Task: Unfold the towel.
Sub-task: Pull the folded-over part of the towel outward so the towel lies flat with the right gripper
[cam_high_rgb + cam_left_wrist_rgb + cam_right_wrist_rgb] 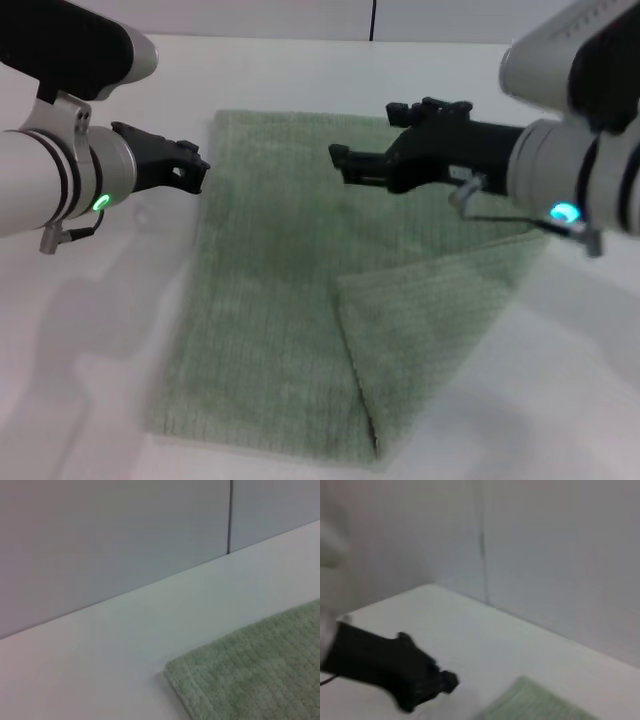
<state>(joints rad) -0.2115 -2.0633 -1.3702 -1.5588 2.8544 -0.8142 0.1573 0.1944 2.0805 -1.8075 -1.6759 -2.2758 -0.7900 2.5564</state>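
Observation:
The flap needs unfolding, so next my right gripper will move down to the flap's loose corner (pixel 354 289) near the middle of the towel and close there.
The pale sage-green towel (pixel 265 300) lies flat on the white table (pixel 90 380), long side running away from me. Its near right part is a flap (pixel 425 310) folded over diagonally on top of the rest. My left gripper (pixel 195 167) hovers just off the towel's far left edge, holding nothing. My right gripper (pixel 350 150) is open and empty, hovering above the towel's far middle. A far corner of the towel shows in the left wrist view (pixel 250 680). The right wrist view shows a towel corner (pixel 535 705) and the left gripper (pixel 442 681).
A pale wall with a dark vertical seam (pixel 372 18) stands behind the table's far edge. Bare table surface lies to the left and right of the towel.

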